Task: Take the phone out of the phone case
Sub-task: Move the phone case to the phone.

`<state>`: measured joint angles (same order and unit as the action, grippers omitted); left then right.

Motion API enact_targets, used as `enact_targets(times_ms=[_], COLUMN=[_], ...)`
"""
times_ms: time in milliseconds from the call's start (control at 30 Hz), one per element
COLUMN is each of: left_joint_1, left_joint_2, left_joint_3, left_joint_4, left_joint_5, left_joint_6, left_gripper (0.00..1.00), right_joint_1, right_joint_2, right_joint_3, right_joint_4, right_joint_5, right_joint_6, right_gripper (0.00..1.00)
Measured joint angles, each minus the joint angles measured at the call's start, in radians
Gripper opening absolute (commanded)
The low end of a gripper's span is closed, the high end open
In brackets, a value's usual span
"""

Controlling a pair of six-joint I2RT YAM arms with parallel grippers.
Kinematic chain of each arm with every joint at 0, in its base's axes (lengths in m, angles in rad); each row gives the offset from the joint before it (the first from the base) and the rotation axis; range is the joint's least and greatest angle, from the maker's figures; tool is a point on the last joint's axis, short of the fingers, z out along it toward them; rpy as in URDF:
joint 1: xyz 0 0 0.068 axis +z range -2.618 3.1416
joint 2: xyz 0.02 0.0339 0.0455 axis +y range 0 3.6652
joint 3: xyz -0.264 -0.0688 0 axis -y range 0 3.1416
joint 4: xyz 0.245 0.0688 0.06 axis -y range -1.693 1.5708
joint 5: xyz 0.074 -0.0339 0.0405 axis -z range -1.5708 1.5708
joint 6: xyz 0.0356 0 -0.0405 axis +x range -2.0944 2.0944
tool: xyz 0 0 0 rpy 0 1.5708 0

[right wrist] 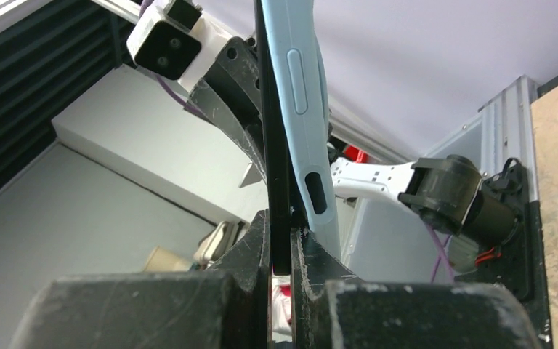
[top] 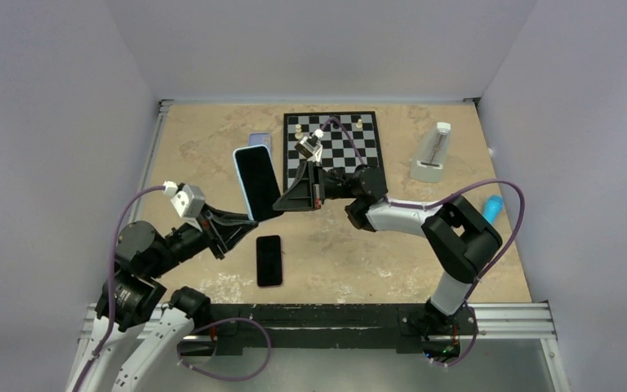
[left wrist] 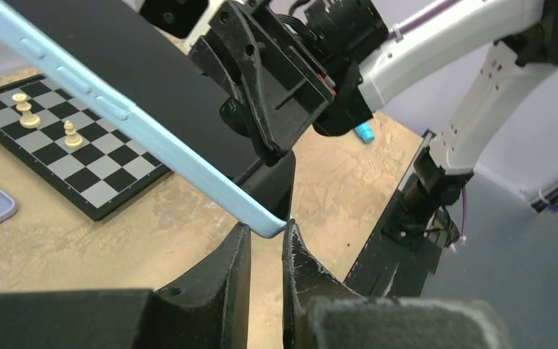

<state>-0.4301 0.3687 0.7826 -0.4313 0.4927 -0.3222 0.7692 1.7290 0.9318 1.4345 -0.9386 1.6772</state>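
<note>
My left gripper pinches just the case's lower corner and its long side still wraps the phone, so next I take the middle of that side point(top: 242, 184) with this gripper.
A black phone point(top: 259, 186) in a light blue case point(top: 236, 175) is held tilted above the table between both grippers. My left gripper point(top: 249, 222) is shut on the case's lower corner; in the left wrist view the fingertips point(left wrist: 267, 231) pinch the blue case point(left wrist: 116, 109). My right gripper point(top: 278, 204) is shut on the phone's edge. In the right wrist view its jaws point(right wrist: 281, 243) clamp the black phone point(right wrist: 275, 145), and the blue case point(right wrist: 301, 94) bows away from the phone on the right side.
A second black phone point(top: 269, 260) lies flat on the table near the front. A purple case point(top: 259, 140) lies behind the held phone. A chessboard point(top: 332, 147) with a few pieces, a white stand point(top: 431, 155) and a blue object point(top: 492, 208) sit to the right.
</note>
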Motion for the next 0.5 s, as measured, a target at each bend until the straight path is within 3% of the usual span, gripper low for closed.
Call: enact_targets(times_ms=[133,300,333,433,500], left_joint_1=[-0.004,-0.004,-0.004,-0.004,-0.004], left_joint_2=[-0.006,-0.006,-0.005,-0.004,-0.006], left_joint_3=[-0.003,-0.025,-0.029,-0.031,-0.037], left_joint_4=[-0.042,-0.073,-0.073,-0.065,-0.053], left_joint_5=[0.031,-0.036,-0.058,-0.063,-0.035], left_joint_6=[0.127,0.192,0.184,0.141,0.091], left_gripper=[0.0,0.0,0.06,0.37,0.46], right_joint_1=[-0.008,0.004,0.006,0.008,0.008], right_joint_2=[0.0,0.0,0.0,0.0,0.0], right_joint_3=[-0.003,-0.003,-0.004,-0.007,-0.007], right_joint_4=[0.01,0.035,0.039,0.044,0.044], right_joint_5=[-0.022,-0.047,-0.051,-0.053,-0.049], right_joint_6=[0.09,0.192,0.198,0.186,0.159], right_gripper=[0.0,0.0,0.0,0.0,0.0])
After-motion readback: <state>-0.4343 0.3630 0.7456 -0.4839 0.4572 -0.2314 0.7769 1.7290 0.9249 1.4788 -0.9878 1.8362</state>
